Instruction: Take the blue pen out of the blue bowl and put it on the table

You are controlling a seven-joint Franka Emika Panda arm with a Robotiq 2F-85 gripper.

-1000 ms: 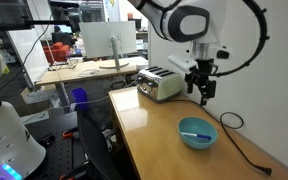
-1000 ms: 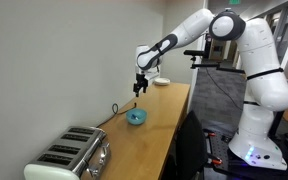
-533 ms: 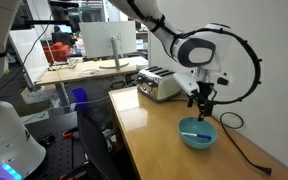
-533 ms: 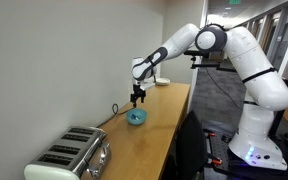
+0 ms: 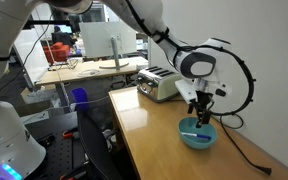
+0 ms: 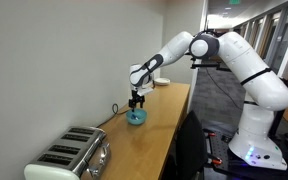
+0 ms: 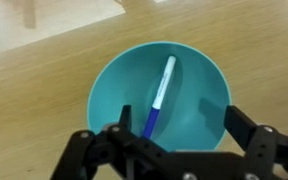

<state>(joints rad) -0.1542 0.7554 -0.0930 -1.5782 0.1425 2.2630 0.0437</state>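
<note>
Next, my gripper closes on the dark blue end [image 5: 203, 136] [image 7: 152, 120] of the blue pen. The pen's white end will stick out past the fingers.
The blue bowl [image 7: 160, 96] is a plain turquoise plastic bowl on the wooden table [image 7: 44, 80]; it also shows in both exterior views [image 5: 197, 136] [image 6: 136, 117]. The blue pen [image 7: 160, 96] lies inside it, white end far, dark blue end toward the fingers. My gripper [image 7: 179, 122] is open, its two dark fingers straddling the near part of the bowl just above it. In the exterior views the gripper [image 5: 201, 118] [image 6: 136, 106] hangs right over the bowl, fingertips still above its rim.
A silver toaster [image 5: 159, 82] [image 6: 68, 154] stands further along the table. A black cable [image 5: 239, 135] lies on the table past the bowl, near the wall. The table's front edge [image 5: 134, 140] is well away from the bowl.
The arm has come down over the bowl; a second ago the gripper was higher, and now it is just above the bowl's rim.
</note>
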